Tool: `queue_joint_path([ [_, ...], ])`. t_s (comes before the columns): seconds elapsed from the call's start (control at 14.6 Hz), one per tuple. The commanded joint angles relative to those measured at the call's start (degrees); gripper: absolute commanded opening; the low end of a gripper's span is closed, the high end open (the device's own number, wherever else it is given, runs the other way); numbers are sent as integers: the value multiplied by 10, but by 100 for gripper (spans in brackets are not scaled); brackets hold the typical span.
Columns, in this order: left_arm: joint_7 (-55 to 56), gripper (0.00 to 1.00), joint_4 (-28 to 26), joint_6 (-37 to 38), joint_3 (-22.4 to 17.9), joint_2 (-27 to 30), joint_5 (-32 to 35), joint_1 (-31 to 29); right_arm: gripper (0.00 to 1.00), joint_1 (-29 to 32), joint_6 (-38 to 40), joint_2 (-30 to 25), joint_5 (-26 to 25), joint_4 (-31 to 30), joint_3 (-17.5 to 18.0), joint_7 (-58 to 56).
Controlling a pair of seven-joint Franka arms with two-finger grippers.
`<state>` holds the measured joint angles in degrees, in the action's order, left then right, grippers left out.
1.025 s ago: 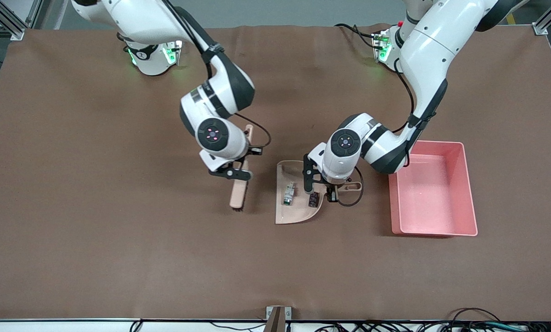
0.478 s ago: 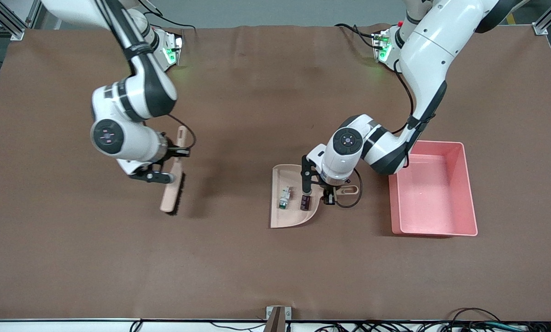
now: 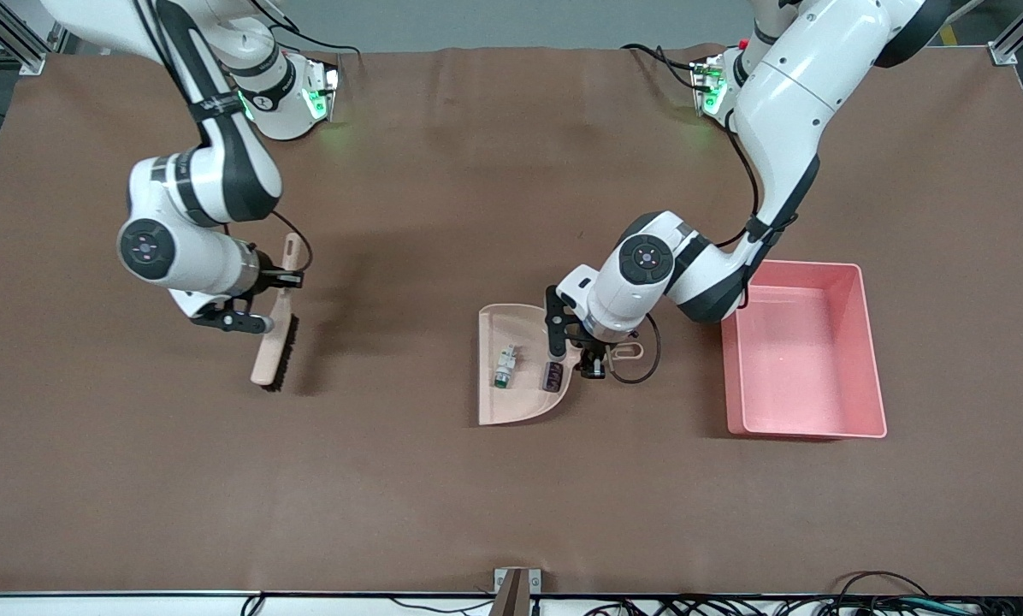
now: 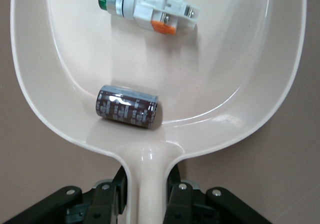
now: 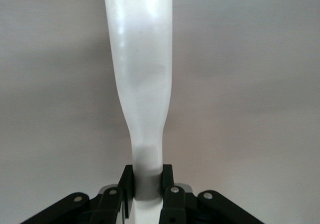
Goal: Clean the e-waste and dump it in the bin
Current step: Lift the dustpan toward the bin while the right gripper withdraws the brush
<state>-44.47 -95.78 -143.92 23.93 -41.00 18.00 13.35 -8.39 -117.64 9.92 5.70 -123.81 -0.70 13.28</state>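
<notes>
Next, my right gripper releases the brush on the brown table cover (image 3: 222, 299) under its own wrist, farther away from the dustpan.
A beige dustpan (image 3: 520, 402) hangs by its handle from my left gripper (image 3: 593, 359), which is shut on it near the table's middle. Both pieces of e-waste lie in the pan: a white part with an orange top and green end (image 3: 505, 366), and a dark block (image 3: 552, 376). The left wrist view shows the pan (image 4: 210, 74), the white part (image 4: 150, 6), the dark block (image 4: 127, 106) and my left gripper (image 4: 147, 194) pinching the handle. The pink bin (image 3: 731, 376) stands beside the pan toward the left arm's end. My right gripper (image 3: 274, 299) is shut on a brush (image 3: 270, 355).
The brush's pale handle (image 5: 142, 84) runs out from my right gripper (image 5: 147, 189) over bare brown table cover. The brush hangs toward the right arm's end of the table, well apart from the dustpan. Cables lie along the table edge nearest the front camera.
My right arm has swung the brush away from the dustpan toward its own end of the table. My left gripper has shifted the dustpan, with both parts in it, slightly away from the bin.
</notes>
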Motion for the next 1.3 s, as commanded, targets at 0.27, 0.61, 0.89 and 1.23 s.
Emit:
queue_joint_path([
  [0.27,4,0,16,4,12,53,-9,-33,0,58,-136,-67,-17,-159,10,-37],
  [0.61,-38,0,12,17,106,69,-9,-182,0,111,-142,-61,-36,-160,10,-90],
  [0.89,-97,0,13,75,201,72,-7,-334,0,134,-152,-47,-37,-161,10,-121],
  [1.23,-176,0,14,167,276,89,-2,-491,1,150,-167,-18,-44,-162,10,-137],
])
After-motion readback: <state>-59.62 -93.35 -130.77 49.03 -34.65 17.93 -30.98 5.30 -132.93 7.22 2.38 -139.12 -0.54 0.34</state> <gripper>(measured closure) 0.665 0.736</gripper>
